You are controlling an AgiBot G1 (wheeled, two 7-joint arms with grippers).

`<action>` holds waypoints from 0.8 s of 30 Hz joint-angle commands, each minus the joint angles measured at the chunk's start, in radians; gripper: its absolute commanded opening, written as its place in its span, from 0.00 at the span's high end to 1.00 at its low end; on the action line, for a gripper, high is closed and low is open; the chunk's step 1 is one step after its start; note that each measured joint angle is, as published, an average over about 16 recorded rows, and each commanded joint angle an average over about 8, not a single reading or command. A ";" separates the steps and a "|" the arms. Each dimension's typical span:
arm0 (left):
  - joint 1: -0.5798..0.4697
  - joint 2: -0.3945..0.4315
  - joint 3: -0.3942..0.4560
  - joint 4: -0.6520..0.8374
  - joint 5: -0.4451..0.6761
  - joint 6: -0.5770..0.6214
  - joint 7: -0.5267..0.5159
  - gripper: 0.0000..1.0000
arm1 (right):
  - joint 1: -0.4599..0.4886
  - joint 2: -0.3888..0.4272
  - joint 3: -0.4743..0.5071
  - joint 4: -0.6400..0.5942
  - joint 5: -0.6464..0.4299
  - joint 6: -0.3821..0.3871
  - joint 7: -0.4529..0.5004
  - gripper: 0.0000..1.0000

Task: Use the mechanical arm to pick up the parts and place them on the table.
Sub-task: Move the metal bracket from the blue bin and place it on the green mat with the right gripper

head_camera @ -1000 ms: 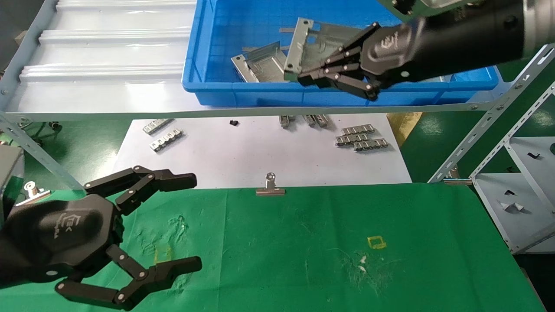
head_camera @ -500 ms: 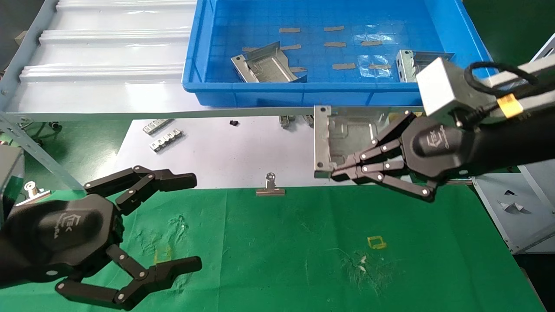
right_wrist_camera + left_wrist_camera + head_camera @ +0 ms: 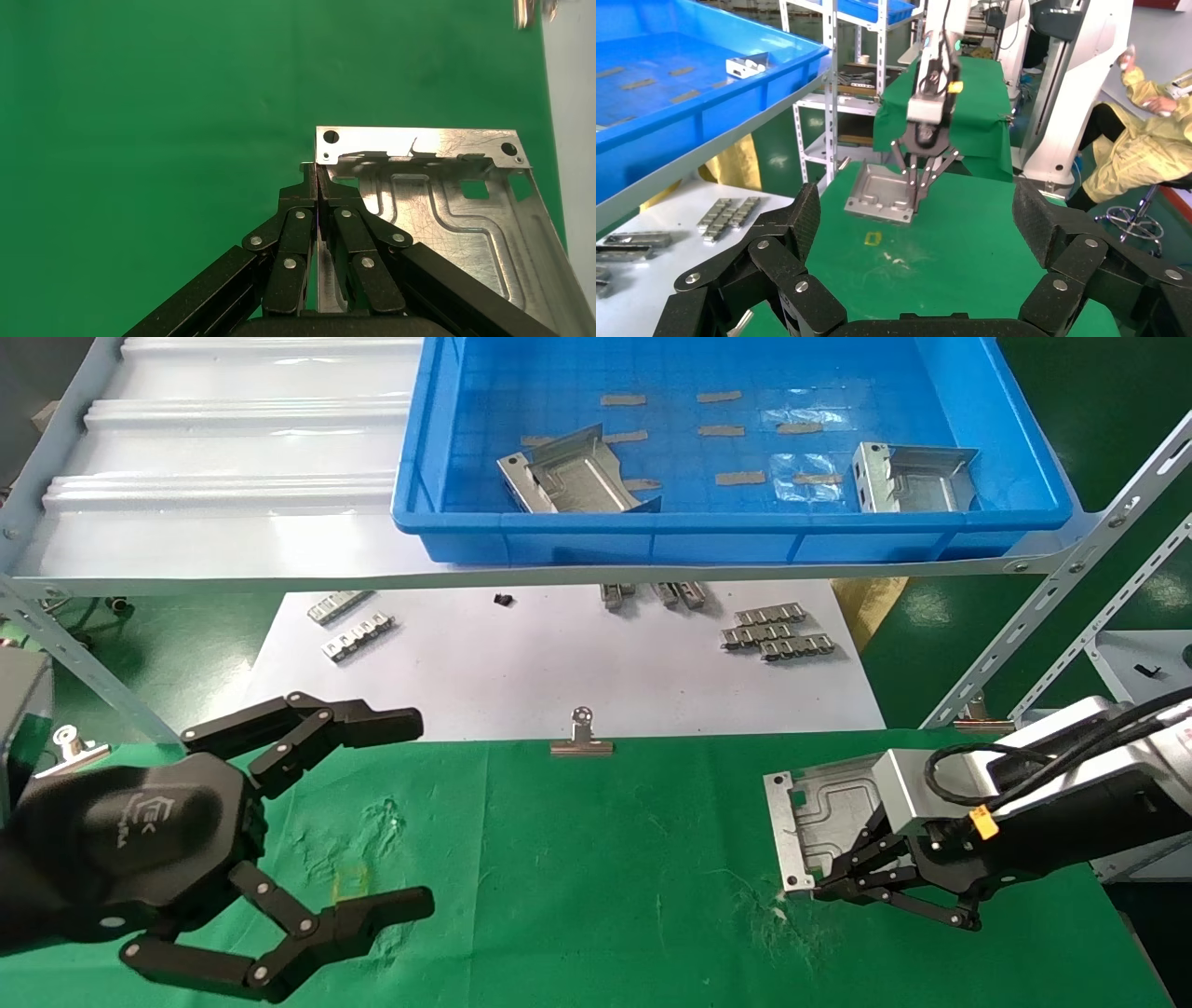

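Note:
Next, my right gripper sets the silver bracket part free on the green table [image 3: 815, 864], by the pale scuffed patch that is there. The bracket part is held low over the table now.
My right gripper [image 3: 824, 889] is shut on the side wall of a silver bracket part [image 3: 824, 817] and holds it low over the green table [image 3: 605, 859] at the right. The right wrist view shows its fingertips [image 3: 309, 184] pinching the part's bent-up edge [image 3: 422, 140]. In the left wrist view the same part [image 3: 880, 196] sits just above the cloth. Two more parts [image 3: 573, 477] [image 3: 913, 477] lie in the blue bin [image 3: 466, 537]. My left gripper [image 3: 400, 812] is open and empty above the table's left side.
White paper sheet [image 3: 559, 663] behind the cloth carries ribbed metal strips [image 3: 773, 635] and a silver binder clip [image 3: 579, 738]. The grey shelf [image 3: 233, 458] holds the bin. A slotted metal rack [image 3: 1071, 635] stands at right. A yellow square mark [image 3: 872, 239] lies near the part.
My right arm carried the part out of the blue bin, toward me and down, to just over the green cloth at right. The left arm has not moved.

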 commanded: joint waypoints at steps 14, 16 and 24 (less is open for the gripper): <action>0.000 0.000 0.000 0.000 0.000 0.000 0.000 0.00 | -0.092 -0.196 -0.056 -0.359 -0.079 0.048 -0.330 1.00; 0.000 0.000 0.000 0.000 0.000 0.000 0.000 0.00 | -0.100 -0.212 -0.056 -0.392 -0.079 0.049 -0.350 1.00; 0.000 0.000 0.000 0.000 0.000 0.000 0.000 0.00 | -0.124 -0.252 -0.052 -0.488 -0.071 0.042 -0.403 0.70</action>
